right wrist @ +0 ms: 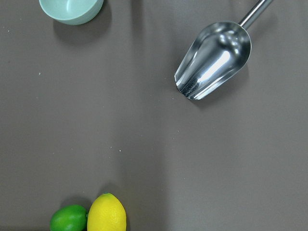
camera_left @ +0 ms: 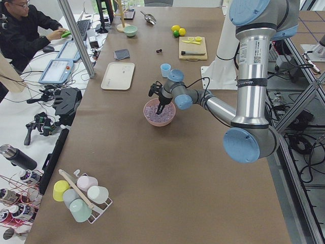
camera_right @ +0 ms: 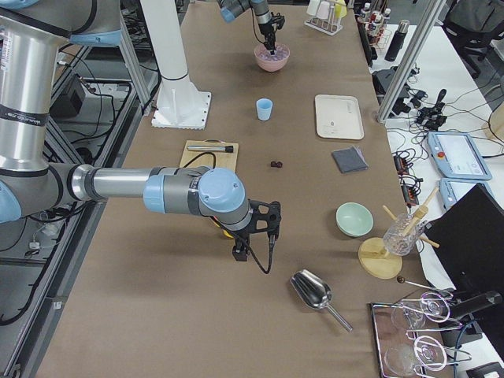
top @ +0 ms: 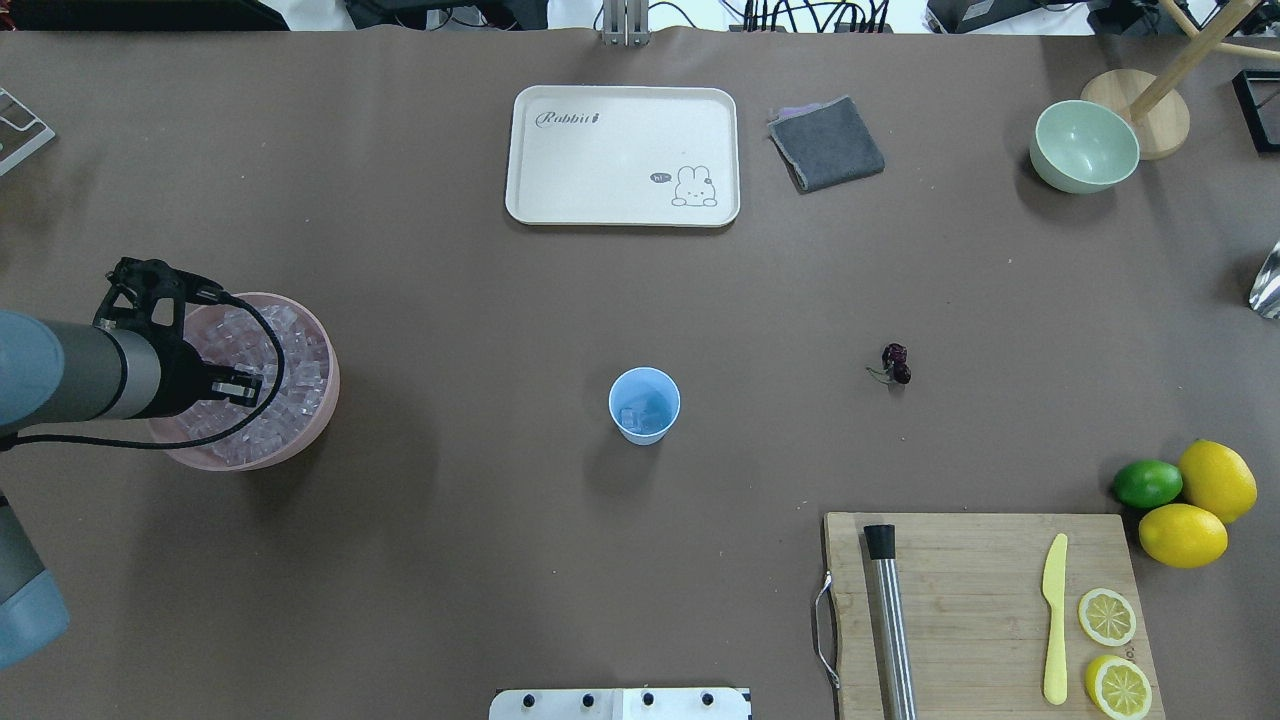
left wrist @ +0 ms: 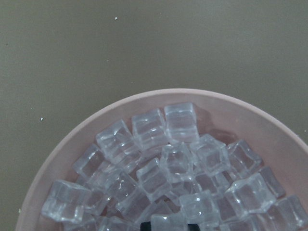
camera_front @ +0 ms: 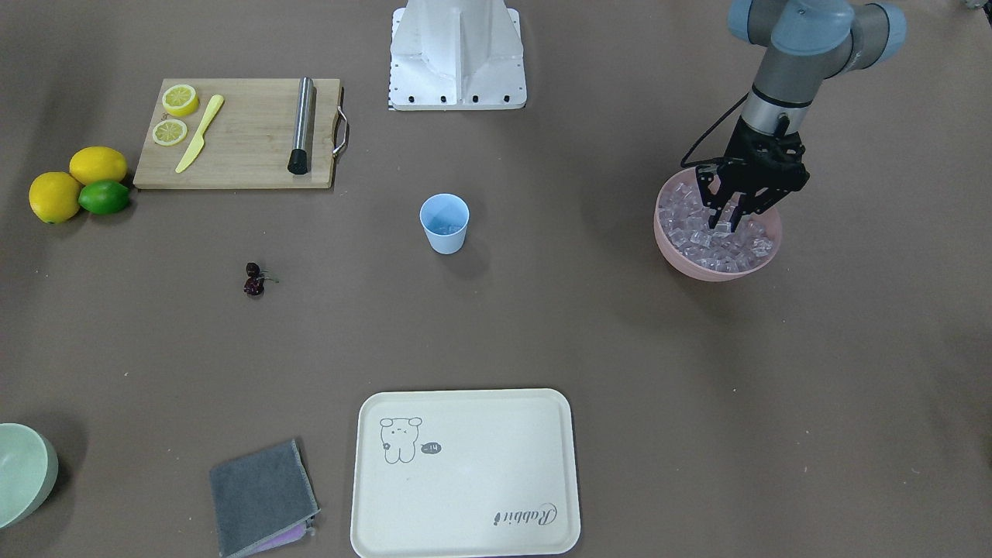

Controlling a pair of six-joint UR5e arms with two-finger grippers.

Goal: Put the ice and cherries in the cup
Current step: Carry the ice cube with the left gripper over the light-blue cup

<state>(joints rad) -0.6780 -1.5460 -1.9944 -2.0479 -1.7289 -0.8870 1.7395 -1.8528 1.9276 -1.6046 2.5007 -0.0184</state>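
The robot's left gripper should release the ice cube, now down in the wide pink bowl, onto the ice in the bottom of the light-blue cup [camera_front: 446,225].
The ice [camera_front: 717,232] fills a wide pink bowl [camera_front: 673,249] on my left side, also in the overhead view [top: 322,400] and the left wrist view [left wrist: 72,144]. My left gripper [camera_front: 725,222] reaches down into the bowl and is shut on one ice cube [left wrist: 166,223]. The light-blue cup [camera_front: 445,223] stands upright mid-table [top: 644,404] with ice in its bottom. The cherries [camera_front: 253,280] lie on the table right of the cup [top: 895,363]. My right gripper [camera_right: 253,248] hangs above the table's right end near the lemons. I cannot tell whether it is open or shut.
A cream tray [top: 560,170] and a grey cloth [top: 826,142] lie at the far side. A cutting board [top: 960,590] holds a knife, a steel rod and lemon halves. Lemons [top: 1215,480], a lime [top: 1147,483], a green bowl [top: 1084,146] and a metal scoop [right wrist: 214,60] are to the right.
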